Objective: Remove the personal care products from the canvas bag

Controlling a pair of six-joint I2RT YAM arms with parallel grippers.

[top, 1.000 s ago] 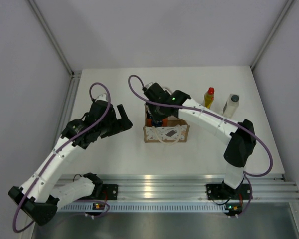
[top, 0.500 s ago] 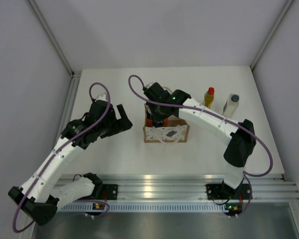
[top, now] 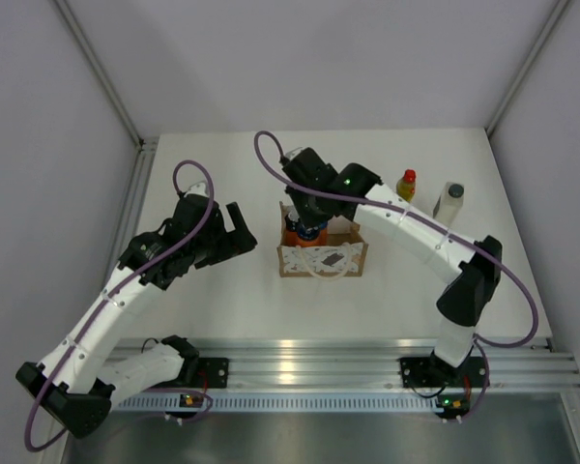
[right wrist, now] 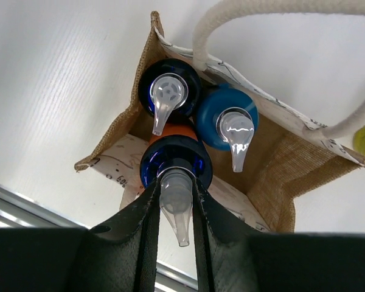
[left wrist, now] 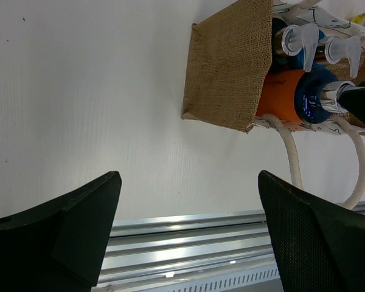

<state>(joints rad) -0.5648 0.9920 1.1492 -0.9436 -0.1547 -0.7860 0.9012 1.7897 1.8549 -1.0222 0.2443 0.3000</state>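
Note:
Next, my right gripper sets the orange bottle on the table (top: 449, 262) just before the whitish bottle. The orange bottle is now only partly raised out of the bag, with its bottom still below the rim.
The canvas bag (top: 325, 259) stands mid-table; its tan side shows in the left wrist view (left wrist: 228, 67). My right gripper (top: 307, 215) is above its left end. In the right wrist view the gripper (right wrist: 173, 185) is shut on the clear pump head of an orange bottle (right wrist: 153, 165) with a blue cap, partly raised out of the bag, with its bottom still below the rim. Two more blue-capped bottles (right wrist: 169, 88) (right wrist: 227, 118) stand inside the bag. The yellow bottle (top: 405, 186) and the whitish bottle (top: 449, 203) stand on the table at the right. My left gripper (top: 240, 232) is open and empty, left of the bag.
One of the bag's rope handles (left wrist: 292, 158) hangs over its front. An aluminium rail (top: 300, 353) runs along the near table edge. Grey walls close in the left, back and right sides.
My right gripper has risen and drawn back a little, lifting the orange bottle higher out of the bag. The left arm has not moved.

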